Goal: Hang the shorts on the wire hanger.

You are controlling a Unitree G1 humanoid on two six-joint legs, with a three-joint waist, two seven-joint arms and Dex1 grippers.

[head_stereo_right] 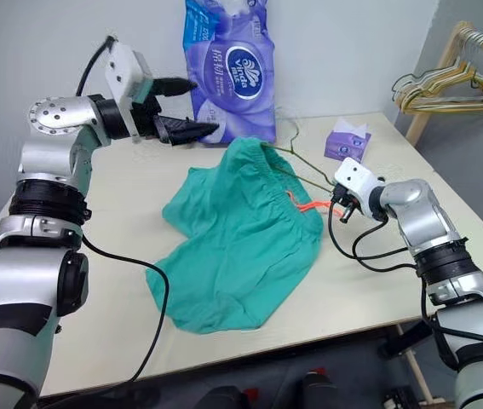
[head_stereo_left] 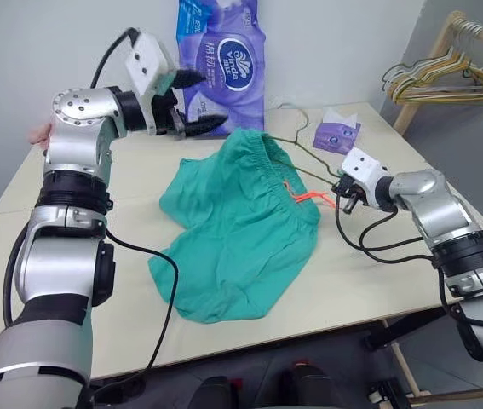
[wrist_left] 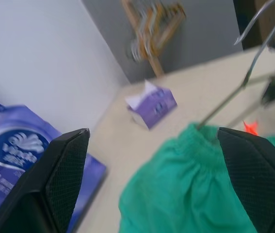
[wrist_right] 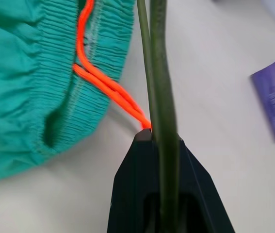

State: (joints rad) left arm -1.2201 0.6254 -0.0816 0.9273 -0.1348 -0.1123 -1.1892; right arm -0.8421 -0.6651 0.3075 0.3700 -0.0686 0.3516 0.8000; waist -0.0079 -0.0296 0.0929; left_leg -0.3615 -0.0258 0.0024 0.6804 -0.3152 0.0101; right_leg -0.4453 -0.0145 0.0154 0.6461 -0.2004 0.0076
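Note:
My right gripper will set the wire hanger free, letting go of it between the tall purple tissue pack and the small purple tissue box [head_stereo_left: 287, 132].
The teal-green shorts [head_stereo_left: 241, 230] lie spread on the table's middle, with the orange drawstring [head_stereo_left: 309, 198] at the waistband's right side. The thin dark wire hanger [head_stereo_left: 305, 166] slants from the right gripper up to the waistband's far end, where its tip meets the fabric; its hook [wrist_left: 253, 24] points away. My right gripper [head_stereo_left: 341, 192] is shut on the hanger wire [wrist_right: 156, 73] just beside the drawstring [wrist_right: 108, 87]. My left gripper [head_stereo_left: 197, 102] is raised above the table's far left, open and holding nothing, its fingers [wrist_left: 64, 179] pointing toward the waistband [wrist_left: 195, 145].
A tall purple tissue pack [head_stereo_left: 220, 60] stands at the back behind the left gripper. A small purple tissue box [head_stereo_left: 336, 135] sits at the back right. A wooden rack with a bunch of pale hangers [head_stereo_left: 445, 77] stands right of the table. A black cable [head_stereo_left: 169, 294] crosses the front left.

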